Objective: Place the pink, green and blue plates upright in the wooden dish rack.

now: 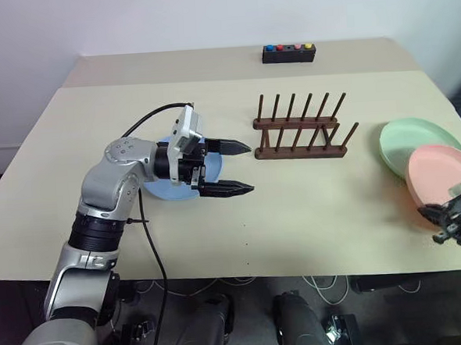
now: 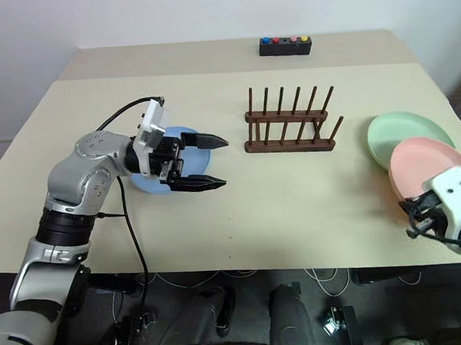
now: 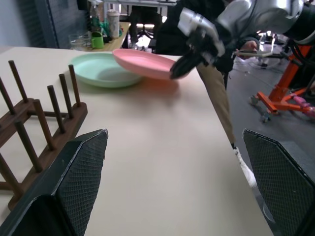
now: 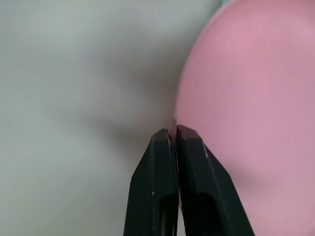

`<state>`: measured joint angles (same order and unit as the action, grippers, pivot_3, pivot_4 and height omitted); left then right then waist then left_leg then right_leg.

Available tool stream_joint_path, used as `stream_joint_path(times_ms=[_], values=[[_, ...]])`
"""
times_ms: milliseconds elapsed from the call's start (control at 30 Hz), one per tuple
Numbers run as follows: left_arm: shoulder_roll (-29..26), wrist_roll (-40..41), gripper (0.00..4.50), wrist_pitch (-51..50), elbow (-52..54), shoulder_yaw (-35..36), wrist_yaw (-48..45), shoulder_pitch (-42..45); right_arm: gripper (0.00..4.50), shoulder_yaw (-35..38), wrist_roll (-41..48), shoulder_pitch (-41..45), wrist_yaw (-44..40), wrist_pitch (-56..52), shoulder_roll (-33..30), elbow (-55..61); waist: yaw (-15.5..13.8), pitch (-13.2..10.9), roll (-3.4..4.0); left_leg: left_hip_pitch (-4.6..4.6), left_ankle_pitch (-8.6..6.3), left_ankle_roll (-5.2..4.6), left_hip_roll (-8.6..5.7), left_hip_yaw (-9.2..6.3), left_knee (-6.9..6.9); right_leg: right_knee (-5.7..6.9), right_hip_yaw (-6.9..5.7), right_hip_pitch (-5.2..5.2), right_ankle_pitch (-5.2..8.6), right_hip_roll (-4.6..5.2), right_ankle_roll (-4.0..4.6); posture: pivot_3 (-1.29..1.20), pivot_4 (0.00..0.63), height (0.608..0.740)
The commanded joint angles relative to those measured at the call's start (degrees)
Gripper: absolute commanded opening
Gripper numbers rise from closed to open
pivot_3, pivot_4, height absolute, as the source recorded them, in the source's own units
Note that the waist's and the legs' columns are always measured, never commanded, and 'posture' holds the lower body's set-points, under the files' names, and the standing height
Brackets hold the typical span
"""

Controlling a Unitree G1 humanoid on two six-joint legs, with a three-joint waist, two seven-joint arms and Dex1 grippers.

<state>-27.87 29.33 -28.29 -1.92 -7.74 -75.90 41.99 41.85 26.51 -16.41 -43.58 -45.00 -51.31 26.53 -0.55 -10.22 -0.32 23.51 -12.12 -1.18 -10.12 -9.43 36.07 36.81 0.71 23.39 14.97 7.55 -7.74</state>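
My right gripper is going to release the pink plate, now tilted at the table's edge, upright in the wooden dish rack's end slot (image 1: 343,140) nearest the green plate.
The blue plate (image 1: 160,194) lies flat on the table, partly hidden under my left gripper (image 1: 251,168). That gripper hovers open over it, pointing toward the wooden dish rack (image 1: 300,137), which holds nothing. At the right edge of the table the pink plate (image 1: 441,167) leans on the green plate (image 1: 416,138). My right gripper (image 4: 174,132) is shut on the near rim of the pink plate (image 4: 246,98). In the left wrist view the pink plate (image 3: 142,61) is tilted, with its gripped edge off the table.
A black box with coloured buttons (image 1: 288,53) sits at the far edge of the table. A black cable runs along my left arm. The beige table (image 1: 319,214) has bare room between the rack and the front edge.
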Motion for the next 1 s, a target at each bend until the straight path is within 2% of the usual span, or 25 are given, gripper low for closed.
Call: stream_joint_path(times_ms=[33,200,367,500,700,833,1000], values=[[0.85,1.55,4.50,0.71,-0.56,2.38,0.84,2.10,0.06,8.06,12.79,11.76,1.56,-3.81,-0.85,2.79,0.06,-0.02,-0.01,0.00,0.00,0.00,0.02,-0.01,0.00,0.00,0.00,-0.01,0.00,-0.01,0.00,0.00,0.150,0.740],[1.64,5.50,4.50,-2.56,-3.94,6.24,2.05,5.06,0.06,8.99,31.54,32.89,10.65,-8.26,1.60,-1.91,-0.16,-0.06,-0.10,0.05,0.00,-0.03,0.08,-0.06,-0.04,-0.12,-0.08,-0.01,-0.01,-0.02,0.01,0.00,0.150,0.740],[1.93,6.96,4.50,-4.05,-6.74,8.72,3.36,7.32,0.06,3.08,39.53,45.54,13.57,-5.90,7.21,-10.68,-0.14,-0.06,-0.13,0.22,-0.09,-0.20,0.04,-0.09,-0.08,-0.49,-0.13,0.00,-0.11,0.00,-0.13,0.00,0.150,0.740],[1.98,7.56,4.50,-4.50,-6.15,9.57,4.15,7.58,0.06,-1.14,40.69,49.93,10.88,-4.41,9.08,-16.54,-0.10,-0.06,-0.10,0.28,-0.13,-0.26,-0.05,-0.04,-0.02,-0.58,-0.06,0.02,-0.23,0.02,-0.32,0.00,0.150,0.740],[-0.65,10.44,4.50,-8.54,1.40,11.71,6.80,2.96,0.06,-9.22,34.99,55.50,-0.17,-1.59,8.42,-35.11,0.12,-0.04,-0.07,0.34,-0.13,-0.25,-0.05,-0.04,-0.04,-0.58,-0.06,0.09,-0.24,0.01,-0.32,0.00,0.150,0.740],[-1.82,11.49,4.50,-9.89,4.51,12.64,9.00,1.10,0.06,-10.57,32.63,58.19,-4.59,-0.41,7.03,-43.08,0.16,-0.07,0.00,0.34,-0.13,-0.26,-0.05,-0.05,-0.05,-0.53,-0.04,0.14,-0.27,-0.01,-0.28,0.00,0.150,0.740],[-2.47,12.34,4.50,-10.58,6.33,12.96,9.95,-0.12,0.06,-11.70,31.03,59.78,-7.89,-0.92,6.38,-46.59,-0.01,-0.07,0.01,0.35,-0.13,-0.25,-0.05,-0.05,-0.03,-0.52,-0.04,0.14,-0.28,-0.02,-0.27,0.00,0.150,0.740]])
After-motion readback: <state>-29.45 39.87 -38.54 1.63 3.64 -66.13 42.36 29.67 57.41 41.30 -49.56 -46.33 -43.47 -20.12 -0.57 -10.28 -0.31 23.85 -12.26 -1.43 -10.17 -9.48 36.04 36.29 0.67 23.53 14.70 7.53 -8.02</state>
